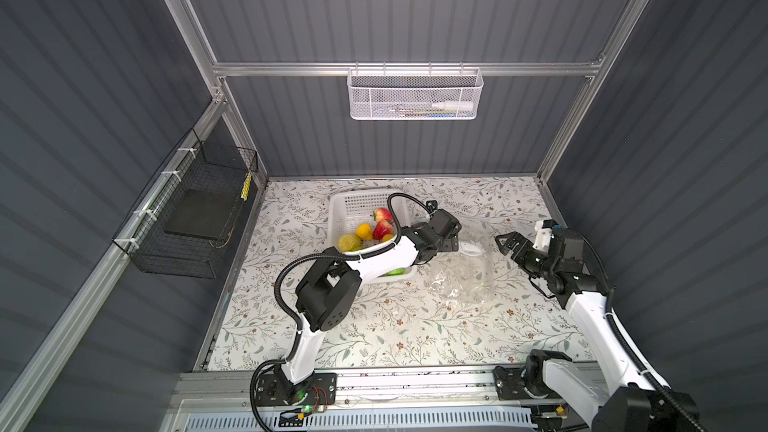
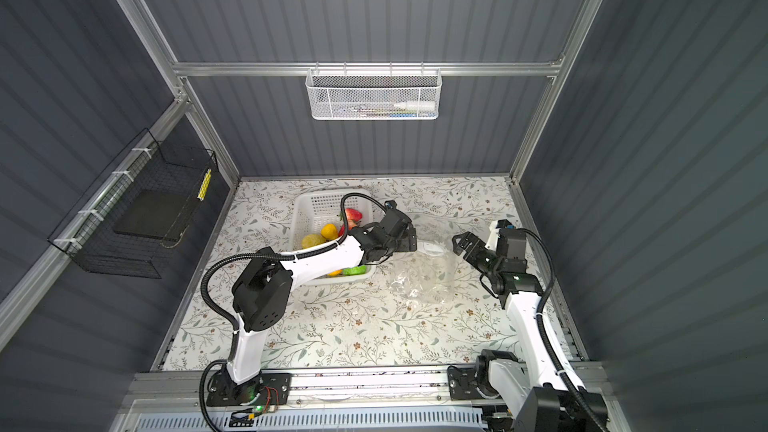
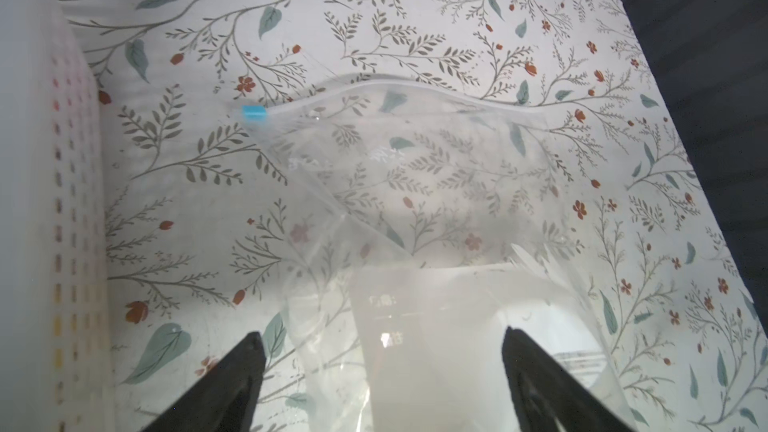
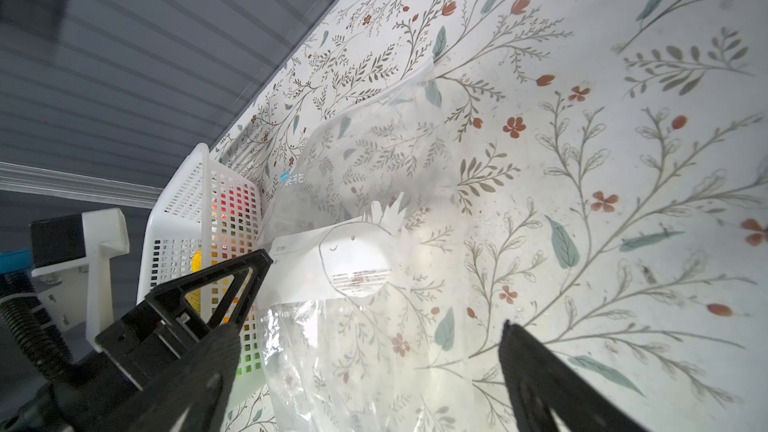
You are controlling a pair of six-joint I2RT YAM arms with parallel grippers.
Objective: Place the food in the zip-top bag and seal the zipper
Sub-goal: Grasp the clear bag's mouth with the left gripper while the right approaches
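My right gripper should close on the middle of the zip-top bag's opening edge [image 1: 462, 220] [image 4: 372, 102], a short way along the zipper from the light-blue slider.
The food [image 1: 365, 231] is red strawberries, yellow lemons and green pieces, all lying in the white perforated basket [image 1: 357, 197] at the back left in both top views [image 2: 328, 231]. To the basket's right the clear zip-top bag [image 1: 465, 274] [image 2: 424, 278] lies crumpled on the floral table. Its zipper [image 3: 415, 86] curves along the far mouth edge, with the light-blue slider [image 3: 253, 113] at the end nearest the basket. My left gripper [image 3: 382, 332] [image 1: 451, 239] hovers open over the bag's white label patch [image 3: 436, 317]. My right gripper [image 4: 370, 328] [image 1: 505, 243] stands open at the bag's right edge, holding nothing.
The basket wall [image 3: 50, 201] stands close beside my left gripper. A white mesh basket [image 1: 415, 95] hangs on the back rail and a black wire basket [image 1: 195, 218] on the left wall. Floral tabletop [image 1: 415, 326] stretches in front of the bag.
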